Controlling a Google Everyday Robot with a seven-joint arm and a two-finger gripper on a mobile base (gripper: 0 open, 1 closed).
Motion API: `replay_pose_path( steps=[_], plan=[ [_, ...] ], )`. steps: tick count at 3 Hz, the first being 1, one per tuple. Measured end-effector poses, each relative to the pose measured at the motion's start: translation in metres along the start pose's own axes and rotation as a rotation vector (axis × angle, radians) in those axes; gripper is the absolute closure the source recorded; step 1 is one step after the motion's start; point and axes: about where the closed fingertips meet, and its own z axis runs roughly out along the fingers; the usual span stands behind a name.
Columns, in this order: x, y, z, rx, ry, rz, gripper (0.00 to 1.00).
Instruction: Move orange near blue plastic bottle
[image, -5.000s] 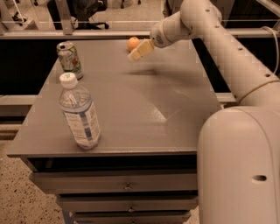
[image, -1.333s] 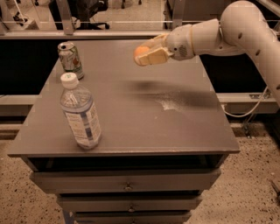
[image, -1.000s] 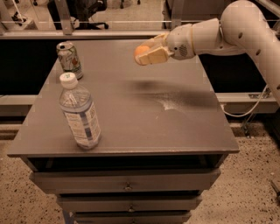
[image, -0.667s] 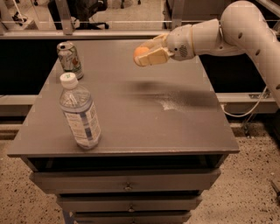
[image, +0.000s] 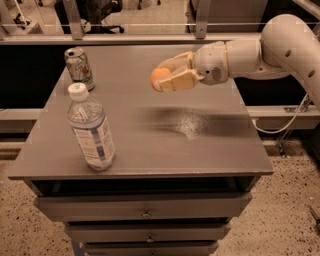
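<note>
I need to release the orange near the table's front edge, close beside the blue plastic bottle's arm-facing side (image: 127, 144).
The orange (image: 159, 76) is small and round, held between the cream fingers of my gripper (image: 164, 78), which is shut on it and carries it in the air above the middle of the grey table (image: 150, 145). The plastic bottle (image: 90, 128) stands upright near the table's front left, clear with a white cap and a white-and-blue label. The gripper is to the right of the bottle and higher than its cap, well apart from it. My white arm (image: 260, 50) reaches in from the right.
A silver-green soda can (image: 78, 68) stands at the back left of the table. Drawers (image: 145, 212) sit below the table top. A rail and glass partition (image: 130, 30) run behind the table. The speckled floor shows at the right.
The gripper with the orange has shifted toward the front of the table in the last second. Earlier the gripper was open and the orange was farther back. The bottle and can have not moved.
</note>
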Motion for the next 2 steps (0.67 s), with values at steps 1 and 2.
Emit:
replay_pose_path(
  steps=[1, 2],
  plan=[
    [0.014, 0.036, 0.001, -0.062, -0.011, 0.030, 1.00],
    [0.030, 0.069, 0.015, -0.135, 0.024, 0.046, 1.00]
  ],
)
